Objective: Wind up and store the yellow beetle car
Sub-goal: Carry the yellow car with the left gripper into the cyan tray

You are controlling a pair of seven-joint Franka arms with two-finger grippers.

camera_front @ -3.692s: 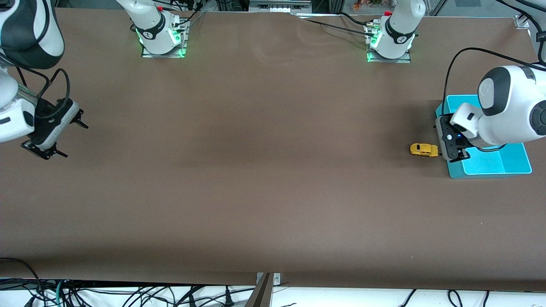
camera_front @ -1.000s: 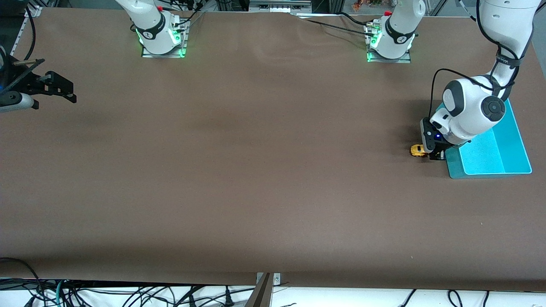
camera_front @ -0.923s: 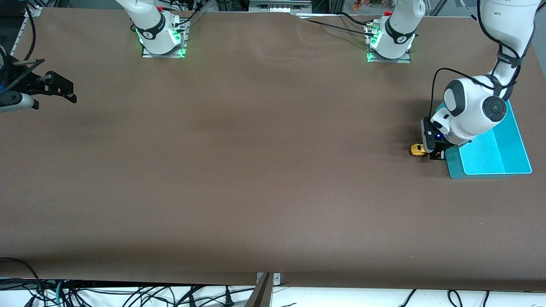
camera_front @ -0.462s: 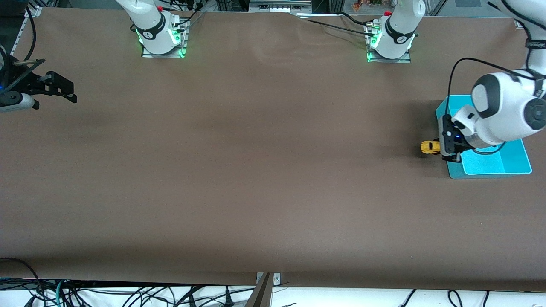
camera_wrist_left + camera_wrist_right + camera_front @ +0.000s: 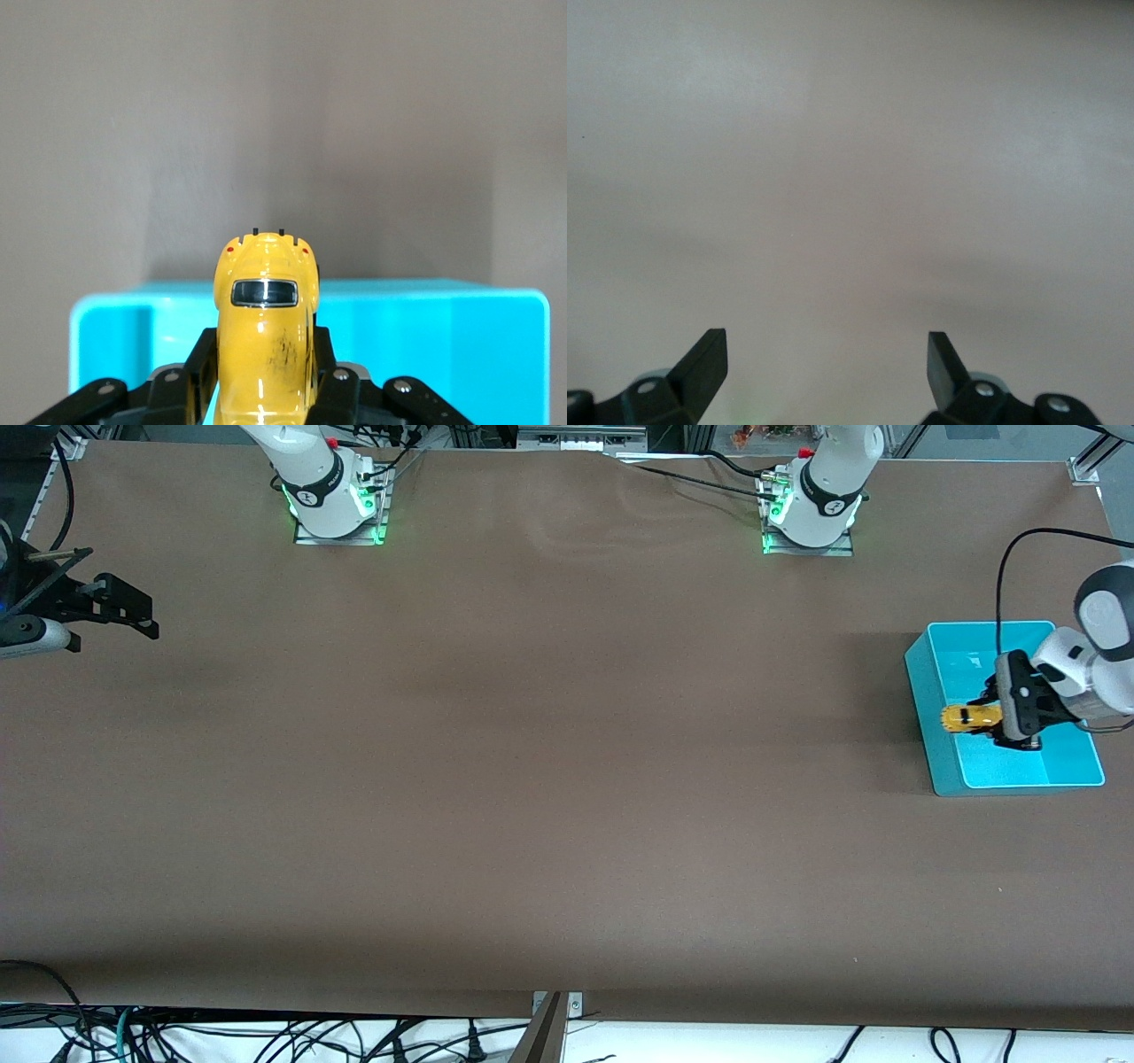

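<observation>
Next, I put the yellow beetle car down with my left gripper on the turquoise bin's bottom near the bin's side (image 5: 979, 724) that faces the middle of the table. The car is now in the air over the bin.
The yellow beetle car (image 5: 967, 717) is a tiny bright yellow toy with a dark window. My left gripper (image 5: 990, 720) is shut on the yellow beetle car and holds it in the air over the turquoise bin (image 5: 939, 771). In the left wrist view the car (image 5: 266, 328) sticks out between my two black fingers (image 5: 197, 372), with the bin's wall (image 5: 425, 336) below it. My right gripper (image 5: 133, 613) waits open and empty over the right arm's end of the table; the right wrist view shows its fingertips (image 5: 704, 363) wide apart over bare table.
The brown table (image 5: 549, 762) carries only the bin, at the left arm's end. The two arm bases (image 5: 332, 500) stand along the table's edge farthest from the front camera. Cables (image 5: 266, 1036) hang below the table's near edge.
My left gripper closed on the car on the table beside the bin, lifted it and carried it over the bin. My right gripper has stayed still in the last second.
</observation>
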